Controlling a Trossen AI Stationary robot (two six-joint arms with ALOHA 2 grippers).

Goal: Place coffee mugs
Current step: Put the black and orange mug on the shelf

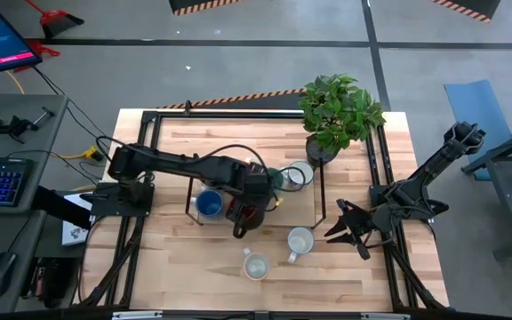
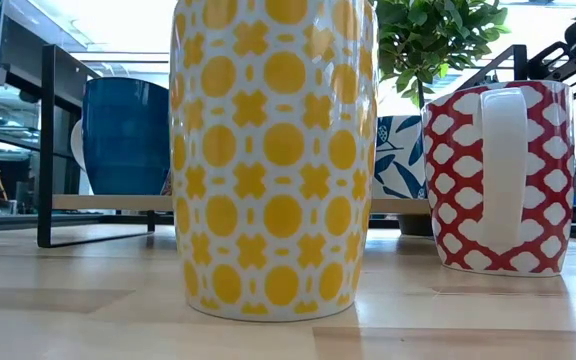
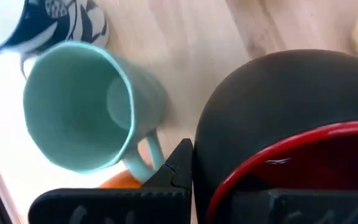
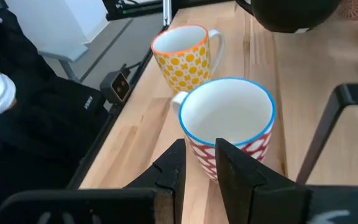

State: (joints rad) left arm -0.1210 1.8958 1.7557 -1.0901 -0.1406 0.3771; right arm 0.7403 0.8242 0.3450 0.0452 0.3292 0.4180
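Note:
My left gripper will set the dark mug down on the low shelf (image 1: 248,209), there beside the dark blue mug.
My left gripper (image 1: 243,220) reaches in from the left to the table's middle and is shut on a dark mug with a red inside (image 3: 278,124). Beside it on the low shelf stand a teal mug (image 3: 79,106), a dark blue mug (image 1: 209,204) and a white mug with blue leaves (image 1: 299,175). A yellow-patterned mug (image 4: 180,59) and a red-patterned mug (image 4: 229,121) stand on the table near its near edge. My right gripper (image 4: 199,155) waits just right of the red-patterned mug, with a narrow gap between its fingers and touching nothing. My left gripper holds the dark mug at its red rim (image 3: 229,177). One finger (image 3: 176,168) lies against the outside of the wall; the other is inside the mug. The fingers come from above. Whether the mug's base is on anything cannot be told.
A black metal-frame shelf with a wooden board (image 2: 108,202) stands across the table's middle. A potted plant (image 1: 336,111) is at the far right. Something orange (image 3: 120,180) shows under the left gripper. Bare wood lies along the near left.

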